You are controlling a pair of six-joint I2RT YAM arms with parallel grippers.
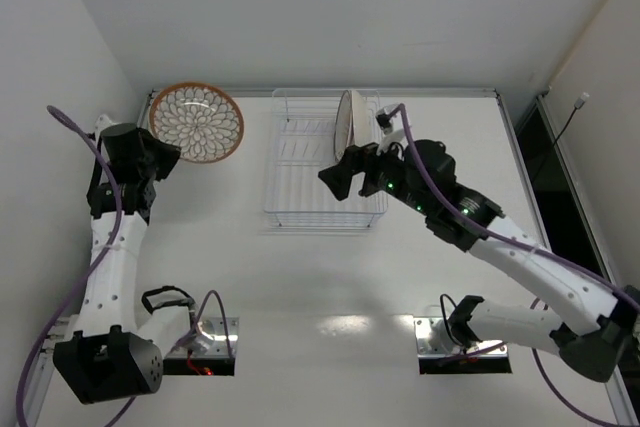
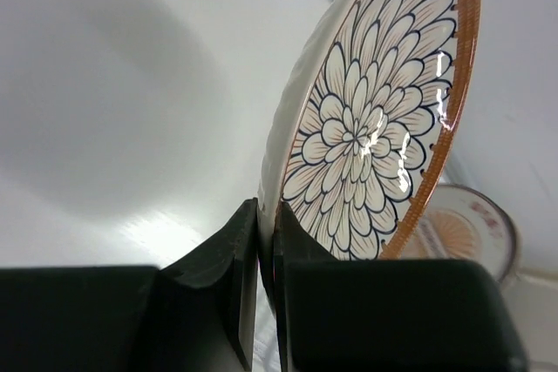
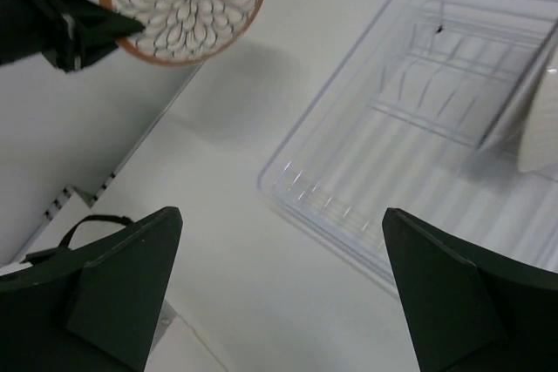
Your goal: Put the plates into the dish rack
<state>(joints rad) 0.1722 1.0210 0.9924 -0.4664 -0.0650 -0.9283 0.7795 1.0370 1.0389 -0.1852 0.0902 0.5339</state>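
Observation:
The robot's right gripper should next move to the petal plate's free rim (image 1: pixel 235 102), across from the left gripper, and close there to take over the plate.
My left gripper (image 1: pixel 168 154) is shut on the rim of a brown-and-white petal plate (image 1: pixel 197 122) and holds it up at the table's far left corner. In the left wrist view the fingers (image 2: pixel 301 250) pinch the plate (image 2: pixel 375 119) on both faces. A sunburst plate (image 2: pixel 462 233) lies behind it. The dish rack (image 1: pixel 300 187) stands at the middle back, with two plates (image 1: pixel 347 119) on edge in its far right part. My right gripper (image 1: pixel 340 175) is open and empty above the rack's right half. In the right wrist view the rack (image 3: pixel 410 137) and the held plate (image 3: pixel 185 4) show.
White walls close the table at the back and left. A dark gap (image 1: pixel 545 162) runs along the table's right edge. The arm mounts (image 1: pixel 205 337) and loose cables sit at the near edge.

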